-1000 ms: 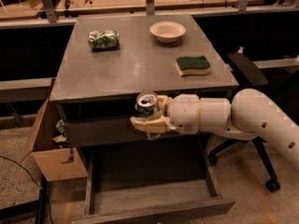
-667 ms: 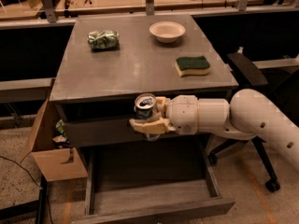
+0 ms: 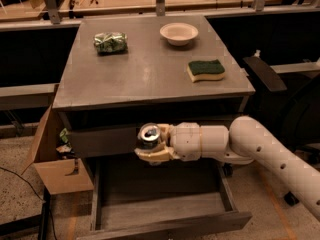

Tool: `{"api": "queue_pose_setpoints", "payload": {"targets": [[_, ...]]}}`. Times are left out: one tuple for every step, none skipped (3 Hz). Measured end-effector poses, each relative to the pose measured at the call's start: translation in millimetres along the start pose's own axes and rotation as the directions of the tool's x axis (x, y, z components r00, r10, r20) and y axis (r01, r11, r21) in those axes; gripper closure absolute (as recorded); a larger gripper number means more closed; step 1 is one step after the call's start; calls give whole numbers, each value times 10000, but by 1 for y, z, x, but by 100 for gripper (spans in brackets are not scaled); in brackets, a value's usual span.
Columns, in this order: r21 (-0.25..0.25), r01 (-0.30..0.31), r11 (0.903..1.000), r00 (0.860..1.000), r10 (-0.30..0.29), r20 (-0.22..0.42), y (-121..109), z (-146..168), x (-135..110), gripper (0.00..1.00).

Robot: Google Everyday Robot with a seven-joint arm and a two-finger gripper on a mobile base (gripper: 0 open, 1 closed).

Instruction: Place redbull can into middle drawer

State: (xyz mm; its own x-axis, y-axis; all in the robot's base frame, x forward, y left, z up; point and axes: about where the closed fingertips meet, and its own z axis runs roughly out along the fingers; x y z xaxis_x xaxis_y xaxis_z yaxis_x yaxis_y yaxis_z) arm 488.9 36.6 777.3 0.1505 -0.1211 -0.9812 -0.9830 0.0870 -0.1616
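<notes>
Next, my gripper lets go of the redbull can on the middle drawer's bottom (image 3: pixel 139 200), in the half closer to the cardboard box. The can now hangs well above that drawer's bottom.
My gripper (image 3: pixel 151 145) is shut on the redbull can (image 3: pixel 149 135), whose silver top faces up. It holds the can upright in front of the cabinet, just below the table top's front edge. The middle drawer (image 3: pixel 165 211) is pulled open beneath it, a wide shallow grey tray with a low front board. The can hangs over the drawer's back part, well above its floor. My white arm reaches in from the right.
On the grey table top (image 3: pixel 150 69) lie a green shiny snack bag (image 3: pixel 110 42), a white bowl (image 3: pixel 179 33) and a green-and-yellow sponge (image 3: pixel 206 70). A cardboard box (image 3: pixel 55 159) stands at the left. An office chair (image 3: pixel 280 84) is at the right.
The gripper with the can has dropped slightly and stayed in front of the cabinet. Nothing else moved.
</notes>
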Motion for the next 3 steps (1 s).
{"api": "queue_pose_setpoints", "payload": {"targets": [[-822,398,9958,9985,-365,420,8,17,55,100],[-1327,555,9896,9964,-465,703,27,31,136,100],[-1408,311,9896,9985,-245,479,40,38,188,100]]}}
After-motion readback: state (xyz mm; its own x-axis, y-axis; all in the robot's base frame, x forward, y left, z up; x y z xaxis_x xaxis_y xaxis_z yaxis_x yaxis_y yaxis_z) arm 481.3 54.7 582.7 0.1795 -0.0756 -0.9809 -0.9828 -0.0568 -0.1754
